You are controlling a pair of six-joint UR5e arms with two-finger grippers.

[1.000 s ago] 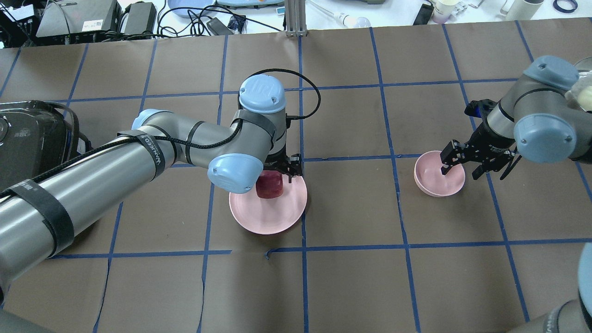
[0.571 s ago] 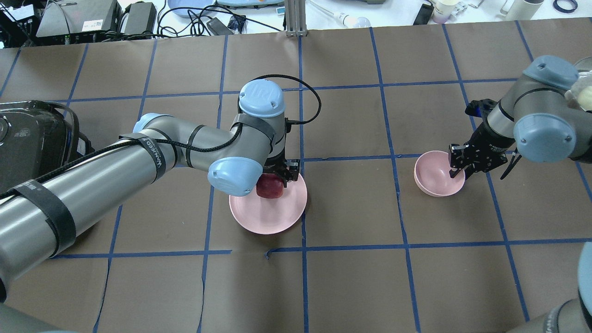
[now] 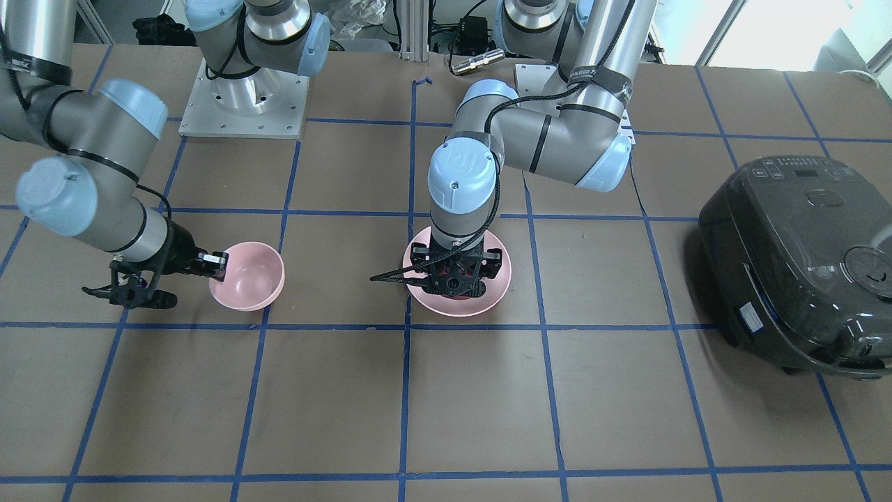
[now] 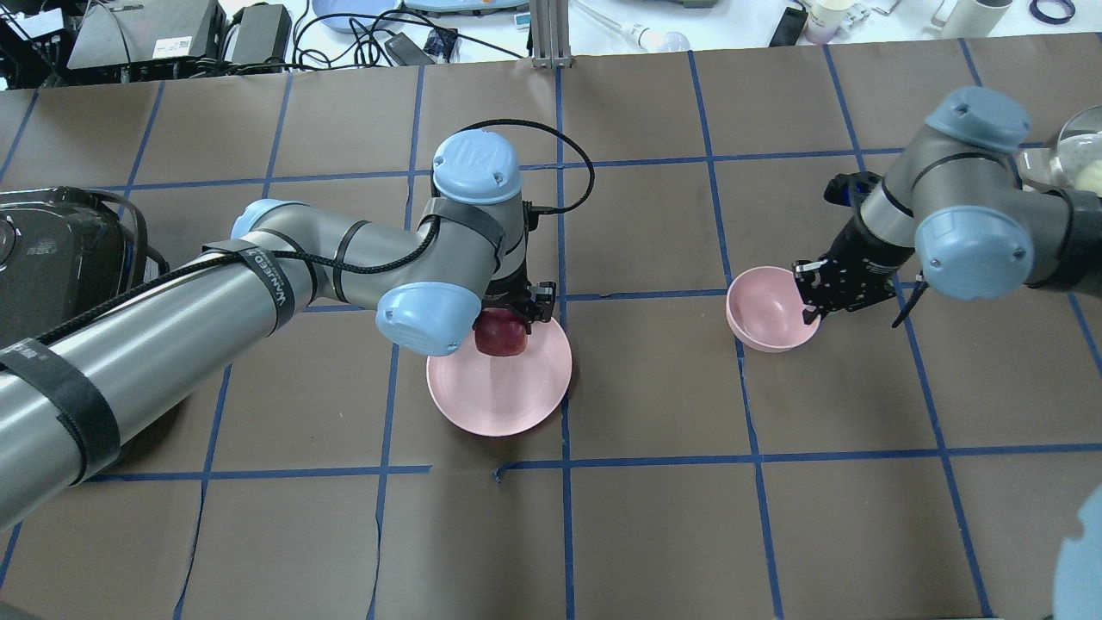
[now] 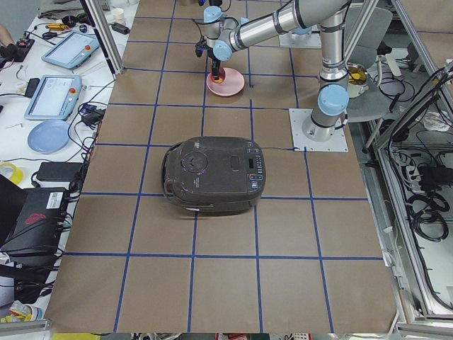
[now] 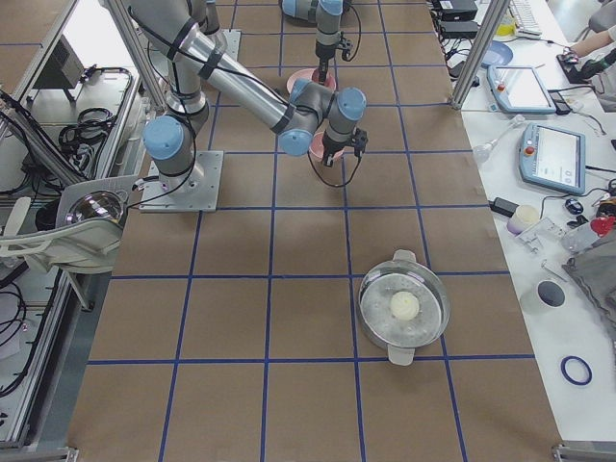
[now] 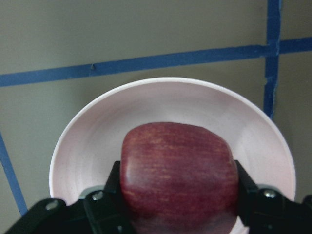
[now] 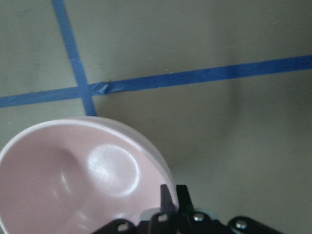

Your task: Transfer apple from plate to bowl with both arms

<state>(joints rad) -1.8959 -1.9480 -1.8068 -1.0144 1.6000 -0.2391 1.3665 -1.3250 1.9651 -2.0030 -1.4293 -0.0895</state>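
The apple will drop from my left gripper inside the bowl, over the bare table (image 3: 331, 275) just beside the pale pink plate.
The dark red apple (image 7: 178, 170) sits between the fingers of my left gripper (image 4: 506, 324), which is shut on it just over the far part of the pale pink plate (image 4: 504, 396). The plate also shows below the apple in the left wrist view (image 7: 92, 141). My right gripper (image 4: 809, 315) is shut on the near-right rim of the small pink bowl (image 4: 766, 320), one finger inside and one outside. The right wrist view shows its fingertips (image 8: 168, 197) pinched on the bowl (image 8: 73, 185). The bowl is empty and stands right of the plate, about one grid square away.
A dark rice cooker (image 4: 52, 258) stands at the table's left end, beside my left arm. A lidded steel pot (image 6: 404, 308) sits at the table's right end. Cables and devices (image 4: 258, 34) lie beyond the far edge. Blue tape lines grid the brown table.
My left gripper closed on the apple and rose slightly. My right gripper closed on the bowl's rim and moved the bowl left, toward the plate.
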